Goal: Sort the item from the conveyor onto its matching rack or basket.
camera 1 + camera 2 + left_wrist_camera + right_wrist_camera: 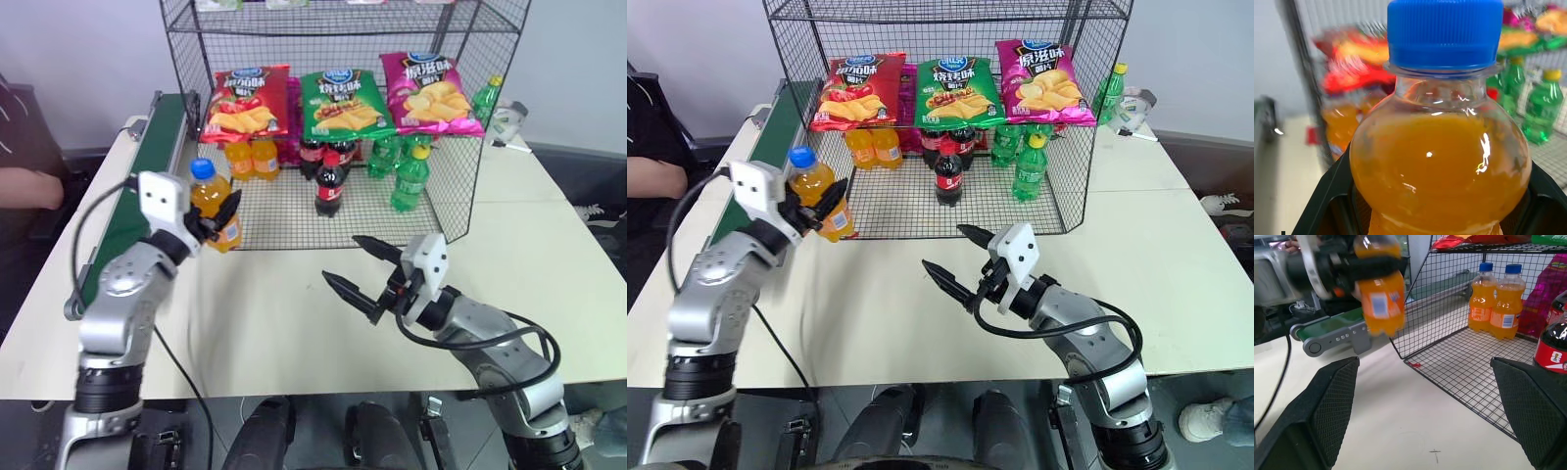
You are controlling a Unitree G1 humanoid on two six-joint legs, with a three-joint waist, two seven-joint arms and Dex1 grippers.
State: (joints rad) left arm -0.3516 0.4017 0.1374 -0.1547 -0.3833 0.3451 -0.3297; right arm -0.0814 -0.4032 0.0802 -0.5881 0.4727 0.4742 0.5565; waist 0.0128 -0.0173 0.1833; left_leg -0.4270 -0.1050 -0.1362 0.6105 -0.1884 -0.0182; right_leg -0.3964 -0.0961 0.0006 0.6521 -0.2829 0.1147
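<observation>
Next, my left gripper sets the orange soda bottle down and lets go of it on the rack's bottom in front of the other orange bottles (260,233).
The item, a small orange soda bottle (212,200) with a blue cap, hangs upright above the table, just off the rack's front left corner. My left gripper (217,221) is shut on its body; up close its cap and shoulder (1442,147) stick up above the black fingers. The conveyor (147,166) runs along the table's left side, behind the bottle. The black wire rack (451,196) stands at the back, with crisp bags on a tier and orange, cola and green bottles on its floor. My right gripper (358,262) is open over the middle of the table, holding nothing.
Two orange soda bottles (1494,308) stand at the back left of the rack floor, a cola bottle (330,186) near its front middle, green bottles (409,180) to the right. A person's arm (29,186) rests at the left edge. A green bottle (487,98) stands outside the rack's right.
</observation>
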